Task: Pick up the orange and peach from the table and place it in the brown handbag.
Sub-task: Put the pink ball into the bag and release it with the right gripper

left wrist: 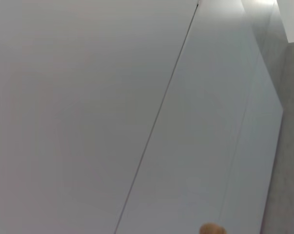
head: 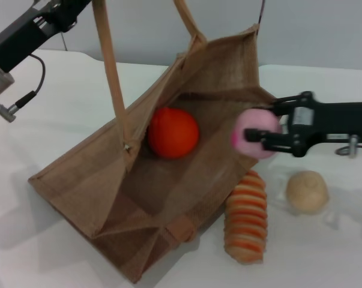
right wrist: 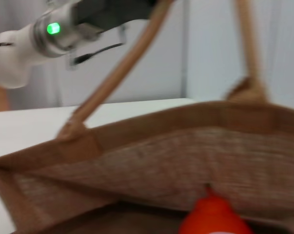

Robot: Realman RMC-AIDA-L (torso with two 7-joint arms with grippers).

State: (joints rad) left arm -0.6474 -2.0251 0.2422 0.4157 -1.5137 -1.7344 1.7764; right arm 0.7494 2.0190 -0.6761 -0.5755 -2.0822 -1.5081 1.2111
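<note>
Once I let go with my right gripper, the pink peach will rest inside the brown handbag, snug point(head: 199, 154) against the near side of the orange.
The brown handbag point(head: 96, 186) lies tilted on the table with its mouth wide open, its wall point(right wrist: 186, 161) filling the lower half of the right wrist view. Its handle point(head: 111, 78) runs taut up to the end of my left arm point(head: 24, 36), which is raised at the upper left and also shows in the right wrist view point(right wrist: 64, 29). The orange point(head: 173, 132) rests inside the bag point(right wrist: 212, 219). My right gripper point(head: 260, 129) is shut on the pink peach point(head: 253, 135), holding it in the air at the right edge of the bag's mouth.
An orange-and-cream striped bread point(head: 247, 216) lies just right of the bag's lower corner, under the peach. A pale beige bun point(head: 307, 191) sits beside it, below my right gripper. The white table point(head: 36, 252) extends around them.
</note>
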